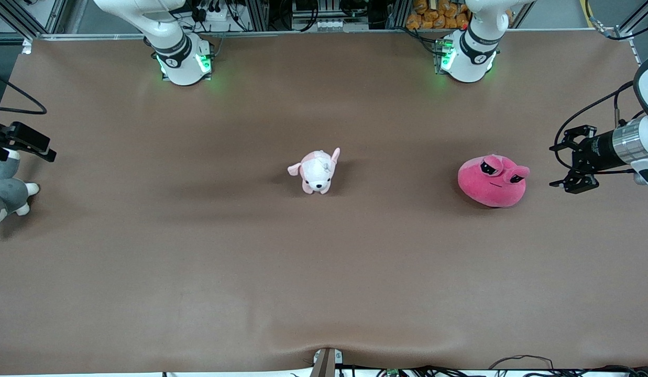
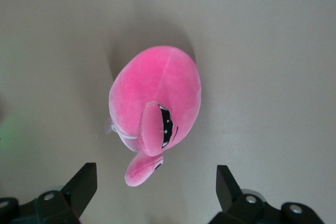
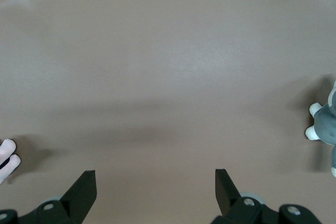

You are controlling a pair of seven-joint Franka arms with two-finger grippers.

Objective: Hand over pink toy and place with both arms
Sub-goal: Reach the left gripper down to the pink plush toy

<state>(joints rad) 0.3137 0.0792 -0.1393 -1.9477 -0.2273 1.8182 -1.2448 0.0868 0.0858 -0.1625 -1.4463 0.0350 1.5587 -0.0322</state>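
The pink toy's raised eyelid (image 1: pixel 521 172) (image 2: pixel 151 130) is the one nearest my left gripper. My left gripper goes there next and closes on it.
The pink toy (image 1: pixel 493 180), a hot-pink round plush with two half-lidded black eyes, sits on the brown table (image 1: pixel 324 283) toward the left arm's end. My left gripper (image 1: pixel 560 165) is open and empty, held well above the table's end, not touching the toy. In the left wrist view the toy (image 2: pixel 157 103) lies just ahead of the open left gripper (image 2: pixel 156 182), clear of both fingers. My right gripper (image 1: pixel 40 146) hangs over the right arm's end of the table; the right wrist view shows it (image 3: pixel 155 182) open and empty above bare table.
A small pale pink-and-white dog plush (image 1: pixel 316 172) stands at the table's middle; its paw shows in the right wrist view (image 3: pixel 6 160). A grey-and-white plush animal (image 1: pixel 4 196) lies at the right arm's end, just nearer the camera than the right gripper, also in the right wrist view (image 3: pixel 325 121).
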